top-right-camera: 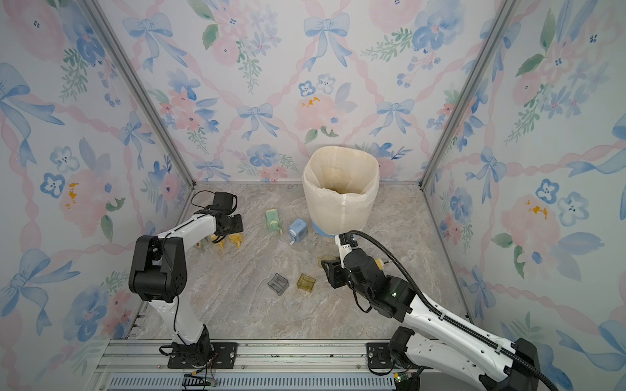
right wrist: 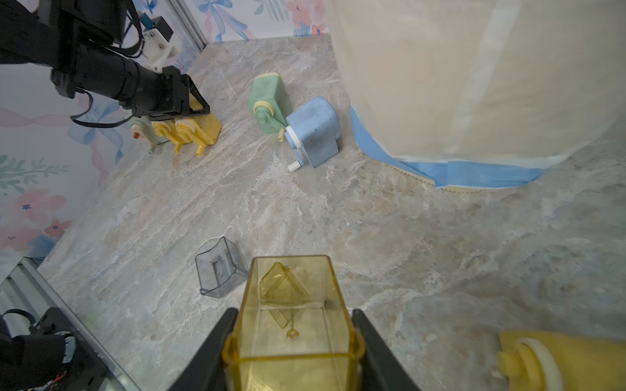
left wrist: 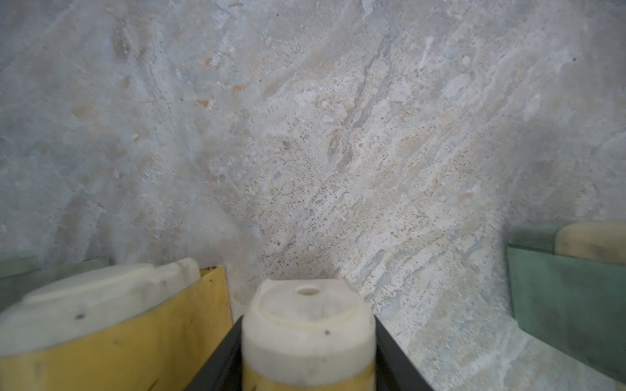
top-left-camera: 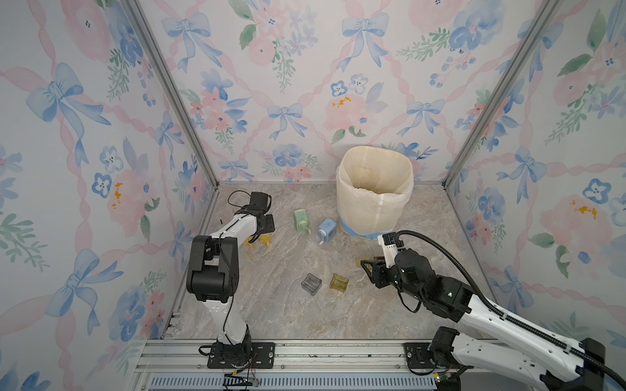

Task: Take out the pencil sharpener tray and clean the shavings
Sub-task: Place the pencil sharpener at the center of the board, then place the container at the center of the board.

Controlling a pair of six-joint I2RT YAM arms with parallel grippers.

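My right gripper has the yellow tray. I should set it down with that gripper beside the other yellow tray [top-left-camera: 350, 286] [right wrist: 339, 318], on the other yellow tray's side away from the grey tray.
My right gripper [right wrist: 291, 315] is shut on a clear yellow pencil sharpener tray [right wrist: 288, 304], held well above the table in front of the bin; the tray also shows in a top view [top-left-camera: 360, 260]. The shavings are out of view. At the far left, my left gripper [left wrist: 308, 321] has its black fingers against both sides of a yellow pencil sharpener [left wrist: 308, 335] with a white top. It stands in a row with a second yellow sharpener [left wrist: 111, 321] and a green one [left wrist: 569, 281]. In a top view the left gripper [top-left-camera: 259, 238] points down onto that row.
A lined waste bin [top-left-camera: 374, 189] stands at the back. A green sharpener [top-left-camera: 300, 220] and a blue sharpener [top-left-camera: 327, 230] lie beside it. A grey tray [top-left-camera: 311, 283] and another yellow tray [top-left-camera: 338, 281] lie mid-table. One more yellow sharpener [right wrist: 548, 362] lies by my right gripper.
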